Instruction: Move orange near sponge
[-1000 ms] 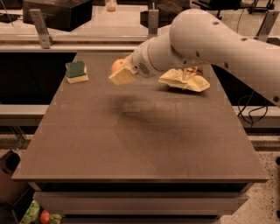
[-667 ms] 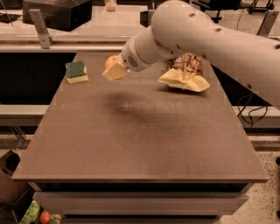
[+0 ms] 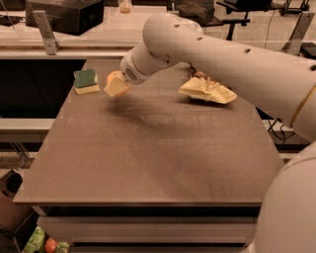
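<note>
Next, my gripper releases the orange on the brown table (image 3: 109, 87) next to the sponge, on the side that faces the snack bag. The orange is now held a little above the table.
The sponge (image 3: 86, 81), dark green on top with a pale yellow base, lies at the table's far left corner. My gripper (image 3: 116, 85) is just to its right, a little above the table, shut on the orange (image 3: 113, 76). Only a small part of the orange shows behind the pale fingers (image 3: 116, 88). The white arm reaches in from the right across the table's back half.
A yellow-and-brown snack bag (image 3: 207, 90) lies at the back right of the brown table (image 3: 148, 163). A small red-orange fruit with green packets (image 3: 48, 244) sits low at the bottom left. A black box (image 3: 64, 15) and a metal post (image 3: 45, 32) stand behind.
My gripper has carried the orange leftward across the back of the table, a short way closer to the sponge, and lower.
</note>
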Tool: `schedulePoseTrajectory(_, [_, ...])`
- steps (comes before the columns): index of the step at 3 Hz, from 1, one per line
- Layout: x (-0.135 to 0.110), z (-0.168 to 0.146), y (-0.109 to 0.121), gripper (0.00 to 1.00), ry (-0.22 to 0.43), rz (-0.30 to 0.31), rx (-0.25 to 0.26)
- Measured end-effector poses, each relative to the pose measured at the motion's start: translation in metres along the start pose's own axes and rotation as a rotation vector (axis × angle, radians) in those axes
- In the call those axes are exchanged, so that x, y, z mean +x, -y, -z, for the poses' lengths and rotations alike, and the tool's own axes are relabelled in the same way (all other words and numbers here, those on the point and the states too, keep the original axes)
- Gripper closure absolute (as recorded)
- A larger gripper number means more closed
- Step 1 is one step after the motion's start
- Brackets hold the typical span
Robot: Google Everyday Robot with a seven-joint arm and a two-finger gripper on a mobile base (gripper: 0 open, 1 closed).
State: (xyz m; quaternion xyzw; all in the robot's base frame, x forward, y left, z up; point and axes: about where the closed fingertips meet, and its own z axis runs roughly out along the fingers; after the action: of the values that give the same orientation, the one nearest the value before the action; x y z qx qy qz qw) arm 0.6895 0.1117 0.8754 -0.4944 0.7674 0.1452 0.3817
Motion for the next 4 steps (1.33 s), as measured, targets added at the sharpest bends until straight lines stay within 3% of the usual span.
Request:
schedulePoseTrajectory(2, [-0.009,-0.014,0.004,1.00,0.004,0.012,-0.006])
schedulePoseTrajectory(4, [-0.009,-0.059,0.016,1.00,0.035,-0.027,-0.028])
